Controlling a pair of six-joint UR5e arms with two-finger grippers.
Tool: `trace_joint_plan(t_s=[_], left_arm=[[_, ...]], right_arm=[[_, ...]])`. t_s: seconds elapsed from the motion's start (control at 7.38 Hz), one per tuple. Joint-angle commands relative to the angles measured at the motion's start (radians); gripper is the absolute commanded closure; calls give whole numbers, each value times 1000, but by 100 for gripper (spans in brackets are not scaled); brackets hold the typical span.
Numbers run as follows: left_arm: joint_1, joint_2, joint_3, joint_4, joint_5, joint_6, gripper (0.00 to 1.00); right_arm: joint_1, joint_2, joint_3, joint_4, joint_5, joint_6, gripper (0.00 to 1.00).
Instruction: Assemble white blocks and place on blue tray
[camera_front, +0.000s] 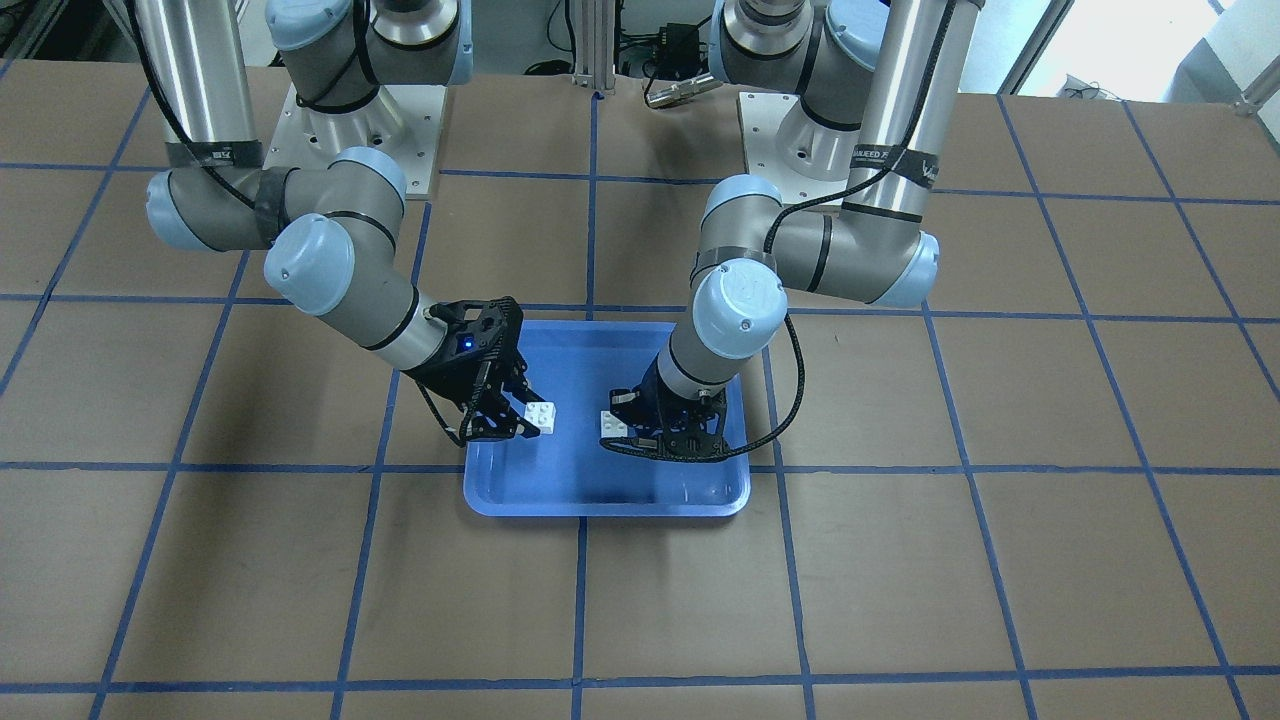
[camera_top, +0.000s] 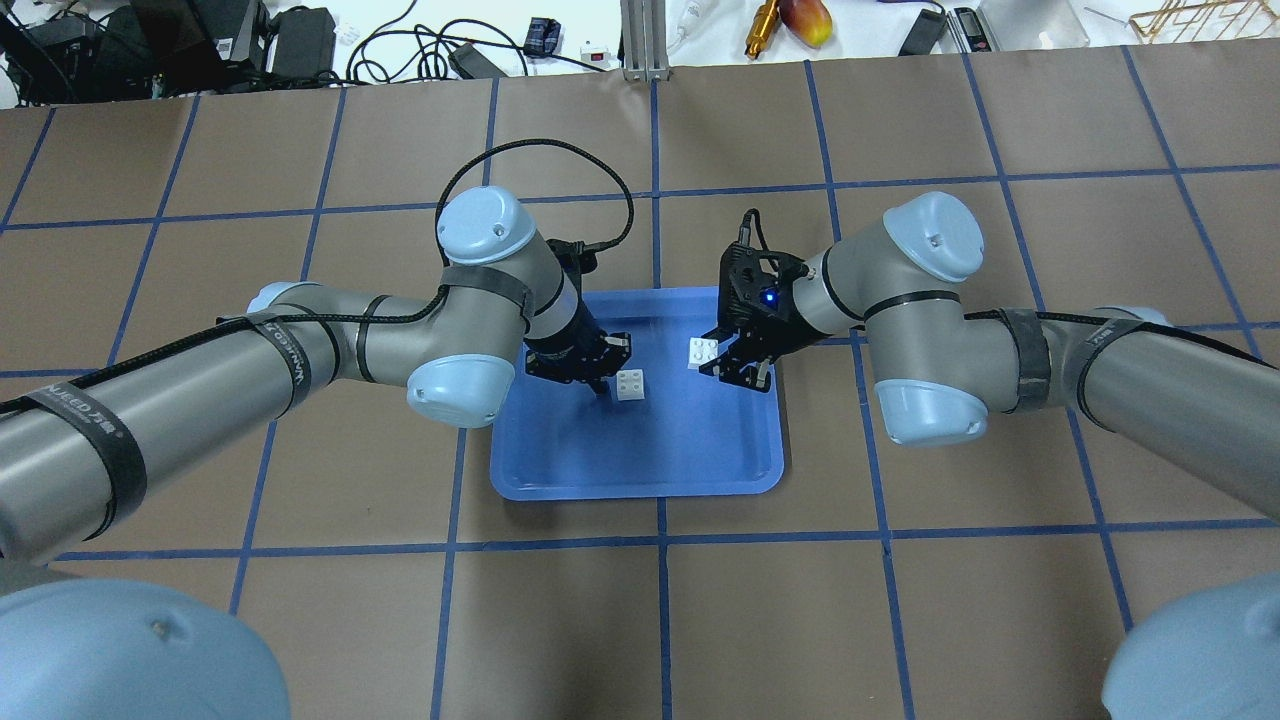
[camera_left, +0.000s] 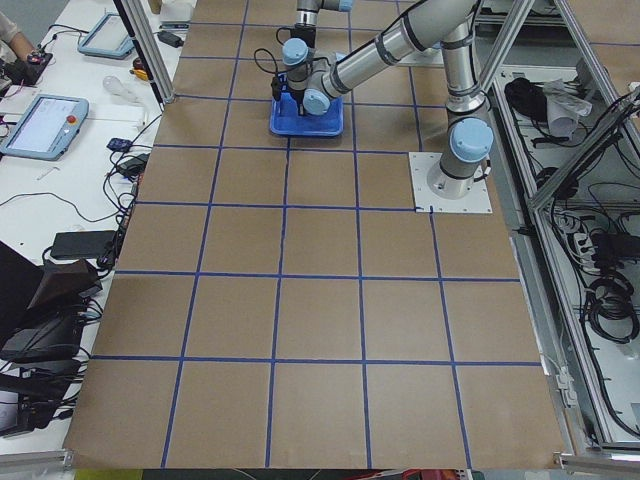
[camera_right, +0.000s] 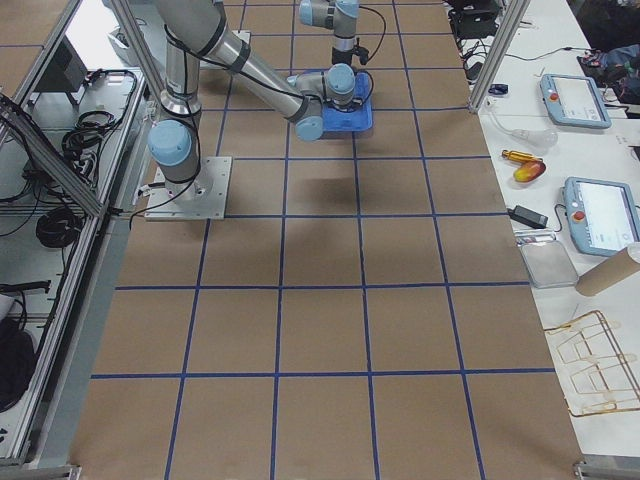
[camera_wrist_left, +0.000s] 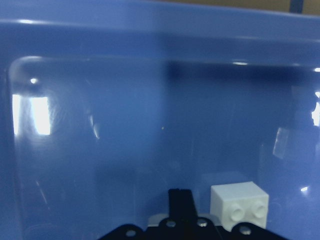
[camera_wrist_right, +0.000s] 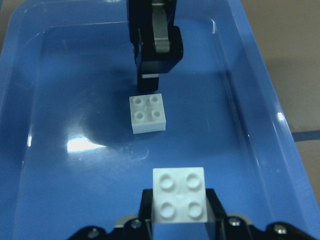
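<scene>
The white block in my right gripper should be released against the white block (camera_front: 588, 419) (camera_wrist_right: 150, 144) that rests beside the tip of my left gripper.
The blue tray (camera_top: 640, 490) lies at the table's middle. One white block (camera_top: 631, 385) rests studs-up on the tray floor; it also shows in the front view (camera_front: 614, 424) and the right wrist view (camera_wrist_right: 147, 113). My left gripper (camera_top: 603, 385) is shut and empty, its tip low over the tray right beside this block; in the left wrist view the block (camera_wrist_left: 239, 205) sits just right of the fingers (camera_wrist_left: 179, 200). My right gripper (camera_top: 712, 358) is shut on the other white block (camera_wrist_right: 180, 195), held studs-up a little above the tray.
The brown table has blue tape grid lines (camera_top: 660, 540). Cables and tools lie past the far edge (camera_top: 480, 50). Both arm bases stand on white plates (camera_front: 330, 130). The tray's raised rim (camera_wrist_right: 265, 100) runs close beside the right gripper.
</scene>
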Motion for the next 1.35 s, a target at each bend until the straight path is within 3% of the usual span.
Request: trace_joint_plan(t_s=[0.0, 1.22], left_arm=[[-1, 8, 0, 1, -40, -8, 94], [-1, 5, -1, 1, -40, 0, 95]], right_arm=[[14, 34, 2, -23, 6, 0, 100], [74, 124, 0, -108, 6, 3, 100]])
